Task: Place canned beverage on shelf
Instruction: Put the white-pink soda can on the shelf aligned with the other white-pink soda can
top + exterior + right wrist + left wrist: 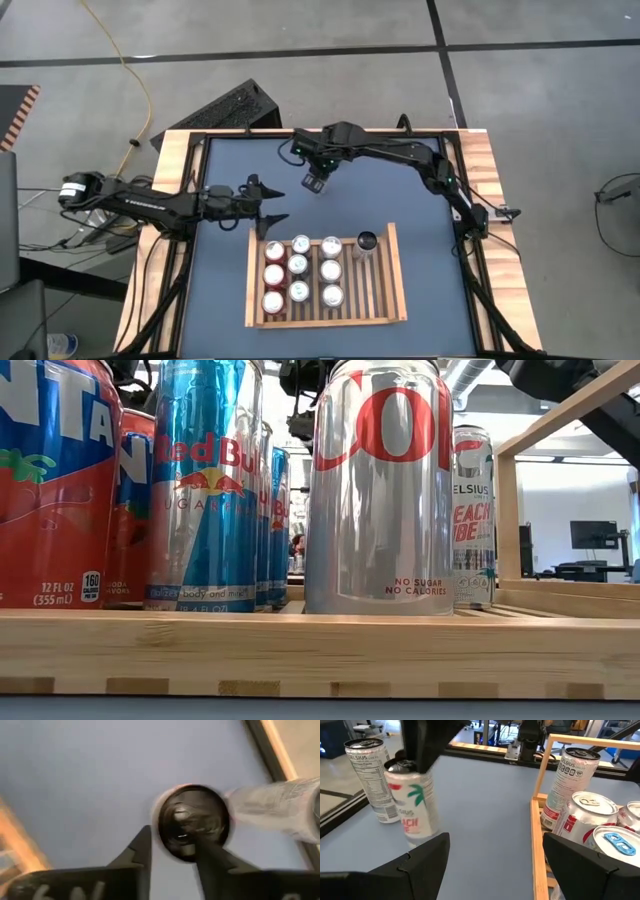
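Note:
Next, I open my right gripper wide and take both sides of the can's rim (227,820), because one of its fingers is over the white can's dark top.
A white Celsius can (412,805) with a dark top (194,822) stands on the blue tabletop, beyond the middle of the shelf's far edge. My right gripper (315,182) reaches down onto it from above and is part open. The shelf (250,280) is a light-wood slatted tray that holds several upright cans (300,268), seen close up in the low view (380,490). My left gripper (268,202) hangs open just left of the shelf's far left corner, nothing between its fingers (420,865). My right gripper is at the white can's upper end, one of its two fingers (142,851) over the lid. The fingers come from above, pointing steeply down. The can stays roughly upright.
A second Celsius can (367,775) stands on the table just beyond the first one. One can with a dark top (366,243) stands alone at the shelf's far right. A black keyboard-like thing (225,110) lies past the table's far edge.

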`<move>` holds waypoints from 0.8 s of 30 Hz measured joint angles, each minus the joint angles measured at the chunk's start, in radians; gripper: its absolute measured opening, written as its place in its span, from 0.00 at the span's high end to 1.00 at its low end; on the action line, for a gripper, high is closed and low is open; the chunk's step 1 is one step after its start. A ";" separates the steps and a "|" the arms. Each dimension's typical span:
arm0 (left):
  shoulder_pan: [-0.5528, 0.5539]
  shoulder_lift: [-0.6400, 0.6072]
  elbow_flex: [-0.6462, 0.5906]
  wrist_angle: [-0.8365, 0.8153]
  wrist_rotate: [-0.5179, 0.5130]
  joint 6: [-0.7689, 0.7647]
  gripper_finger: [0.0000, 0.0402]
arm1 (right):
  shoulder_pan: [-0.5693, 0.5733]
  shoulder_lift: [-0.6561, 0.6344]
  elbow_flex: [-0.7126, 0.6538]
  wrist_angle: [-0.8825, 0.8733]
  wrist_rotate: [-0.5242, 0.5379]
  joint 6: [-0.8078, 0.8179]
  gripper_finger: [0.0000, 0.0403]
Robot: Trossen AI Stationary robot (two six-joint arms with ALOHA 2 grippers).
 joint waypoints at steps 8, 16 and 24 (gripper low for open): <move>-0.001 -0.067 -0.001 -0.013 0.005 0.029 0.24 | -0.003 0.001 -0.001 -0.019 -0.007 -0.080 0.87; -0.001 -0.112 -0.001 -0.050 -0.022 0.046 0.24 | 0.007 -0.005 0.020 -0.061 -0.064 -0.069 0.78; -0.001 -0.115 -0.001 -0.053 -0.025 0.072 0.24 | 0.037 -0.008 0.020 -0.090 -0.014 -0.051 0.38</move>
